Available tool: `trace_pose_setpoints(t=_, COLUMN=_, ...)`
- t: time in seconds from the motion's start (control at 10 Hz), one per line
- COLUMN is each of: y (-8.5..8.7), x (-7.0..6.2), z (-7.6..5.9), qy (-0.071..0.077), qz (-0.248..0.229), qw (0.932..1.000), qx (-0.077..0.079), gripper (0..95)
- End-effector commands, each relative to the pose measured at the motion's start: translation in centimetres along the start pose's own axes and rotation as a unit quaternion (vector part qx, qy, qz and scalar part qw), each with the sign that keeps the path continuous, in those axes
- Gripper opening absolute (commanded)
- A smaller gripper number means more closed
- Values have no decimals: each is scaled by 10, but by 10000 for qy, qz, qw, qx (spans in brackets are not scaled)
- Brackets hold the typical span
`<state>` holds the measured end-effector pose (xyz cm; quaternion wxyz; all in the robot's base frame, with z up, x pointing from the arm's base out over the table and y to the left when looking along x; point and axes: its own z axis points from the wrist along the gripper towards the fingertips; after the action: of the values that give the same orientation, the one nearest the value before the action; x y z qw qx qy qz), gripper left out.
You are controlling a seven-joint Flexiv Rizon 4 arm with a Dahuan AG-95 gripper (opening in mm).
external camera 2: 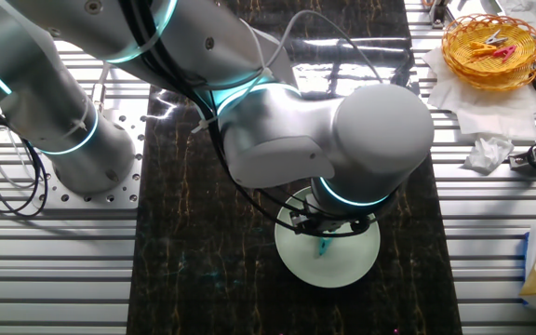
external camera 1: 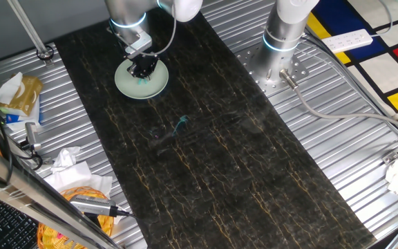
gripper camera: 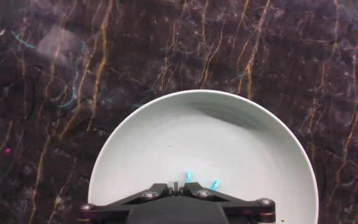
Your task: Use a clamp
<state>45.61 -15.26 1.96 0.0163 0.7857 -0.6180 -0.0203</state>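
Next, my empty gripper should open above the round pale green plate (external camera 1: 141, 79) (gripper camera: 199, 186), because its fingers have closed beside the small teal clamp without catching it.
A round pale green plate (external camera 1: 131, 84) sits at the far end of the dark marble mat; it also shows in the other fixed view (external camera 2: 342, 270) and fills the hand view (gripper camera: 204, 143). My gripper (external camera 1: 144, 69) hangs low over the plate, its black fingers (gripper camera: 160, 190) drawn together. Two tips of the small teal clamp (gripper camera: 189, 176) show just past the fingers. In the other fixed view the clamp (external camera 2: 325, 247) lies by the gripper (external camera 2: 328, 233), loose on the plate's surface.
A thin teal reflection of the arm's light shows on the mat (external camera 1: 206, 173) near its middle. A second arm's base (external camera 1: 282, 41) stands on the right. A yellow basket (external camera 2: 491, 45), tissues and tools lie along the mat's side.
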Motion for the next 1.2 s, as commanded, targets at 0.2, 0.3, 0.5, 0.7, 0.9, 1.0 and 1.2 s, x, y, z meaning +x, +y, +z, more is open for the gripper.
trace_pose_setpoints(t=0.2, y=-2, x=0, z=0, qy=5, qz=122, qw=9999, qx=35, gripper=0)
trace_pose_setpoints(t=0.3, y=-3, x=0, z=0, qy=1, qz=232, qw=9997, qx=46, gripper=0)
trace_pose_setpoints(t=0.5, y=-3, x=1, z=-6, qy=-75, qz=771, qw=9969, qx=129, gripper=0)
trace_pose_setpoints(t=0.7, y=-4, x=0, z=-13, qy=-357, qz=1696, qw=9845, qx=284, gripper=0)
trace_pose_setpoints(t=0.9, y=-2, x=-4, z=-15, qy=-372, qz=2550, qw=9644, qx=592, gripper=0)
trace_pose_setpoints(t=1.0, y=-3, x=-5, z=-15, qy=-364, qz=2947, qw=9525, qx=678, gripper=0)
trace_pose_setpoints(t=1.2, y=-6, x=-6, z=-20, qy=-332, qz=3139, qw=9457, qx=777, gripper=760)
